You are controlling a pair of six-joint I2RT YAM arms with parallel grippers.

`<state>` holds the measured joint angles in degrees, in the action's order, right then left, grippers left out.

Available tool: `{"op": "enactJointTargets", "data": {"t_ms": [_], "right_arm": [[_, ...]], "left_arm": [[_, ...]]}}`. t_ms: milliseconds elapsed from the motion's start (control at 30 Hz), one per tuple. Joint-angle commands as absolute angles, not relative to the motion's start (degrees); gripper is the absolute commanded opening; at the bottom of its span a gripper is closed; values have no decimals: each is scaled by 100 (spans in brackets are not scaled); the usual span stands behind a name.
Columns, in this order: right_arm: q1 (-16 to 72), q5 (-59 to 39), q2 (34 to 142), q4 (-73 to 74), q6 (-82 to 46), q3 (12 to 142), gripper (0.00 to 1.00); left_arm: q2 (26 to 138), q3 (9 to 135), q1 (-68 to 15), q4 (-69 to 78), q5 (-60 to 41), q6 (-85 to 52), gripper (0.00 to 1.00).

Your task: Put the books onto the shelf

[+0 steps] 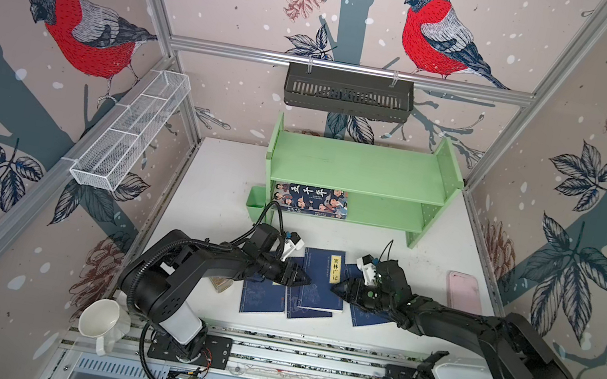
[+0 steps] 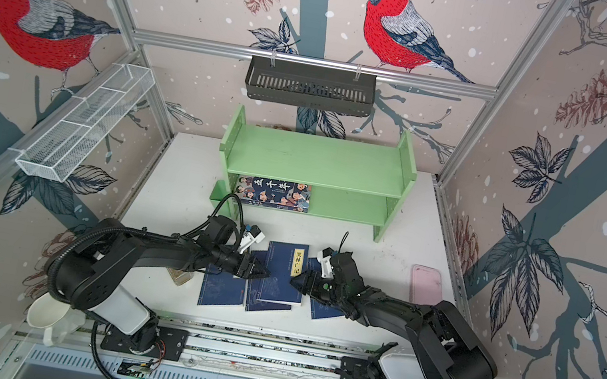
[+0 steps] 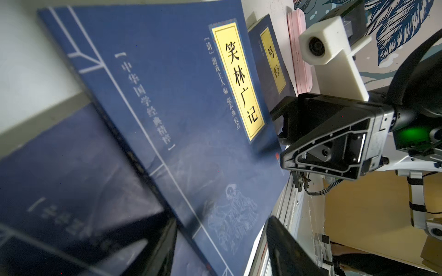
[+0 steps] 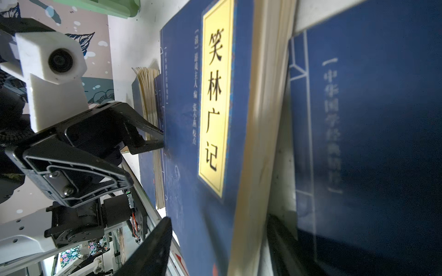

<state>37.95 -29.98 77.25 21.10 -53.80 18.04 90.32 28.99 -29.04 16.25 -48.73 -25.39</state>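
Observation:
The top book's spine rests over another navy book. My right gripper needs to pinch the page edge (image 4: 258,179) and lift it before my left gripper takes the spine.
Several navy books lie overlapping on the white table; the top book (image 1: 315,281) (image 2: 280,275) (image 3: 167,119) (image 4: 191,119) carries a yellow title label. My left gripper (image 1: 305,281) (image 2: 267,272) (image 3: 222,217) is open at its spine edge, fingers spread across that edge. Facing it, my right gripper (image 1: 335,289) (image 2: 294,281) (image 4: 220,217) is open astride the book's cream page edge, which looks blurred. Other navy books (image 1: 261,297) (image 1: 363,317) lie partly under it. The colourful book (image 1: 310,199) lies on the lower tier of the green shelf (image 1: 360,167) (image 2: 315,159).
A pink case (image 1: 464,291) lies at the right of the table. A small amber jar (image 1: 221,285) sits under the left arm, and a white jug (image 1: 99,318) stands at the front left. A black basket (image 1: 348,93) hangs above the shelf; a wire mesh basket (image 1: 130,130) hangs on the left rail.

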Motion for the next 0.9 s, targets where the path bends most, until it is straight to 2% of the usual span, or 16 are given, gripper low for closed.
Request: {"op": "enactJointTargets", "data": {"t_ms": [0, 133, 200, 367, 467, 700, 767, 867], "right_arm": [[3788, -3048, 7776, 2027, -5473, 1713, 66], [3726, -3288, 8006, 2538, -5640, 1583, 64], [3727, -3313, 8134, 2672, -5647, 1575, 60], [3718, -3311, 8253, 2827, -5661, 1573, 43], [3713, -3297, 8205, 2767, -5620, 1589, 29], [3693, -3114, 7861, 2220, -5376, 1713, 8], [3666, -3135, 7747, 2172, -5320, 1723, 3], [3613, -3191, 7623, 2048, -5230, 1764, 2]], "left_arm": [[9055, 2914, -2926, 1389, -4851, -2383, 62], [8989, 2865, -2927, 1411, -4820, -2398, 62], [8968, 2863, -2925, 1386, -4809, -2375, 62], [8940, 2859, -2927, 1354, -4781, -2330, 62], [8939, 2848, -2927, 1345, -4766, -2325, 62], [8786, 2857, -2927, 1207, -4559, -2225, 62], [8674, 2818, -2927, 1185, -4485, -2221, 63], [8499, 2730, -2927, 1282, -4465, -2221, 63]]}}
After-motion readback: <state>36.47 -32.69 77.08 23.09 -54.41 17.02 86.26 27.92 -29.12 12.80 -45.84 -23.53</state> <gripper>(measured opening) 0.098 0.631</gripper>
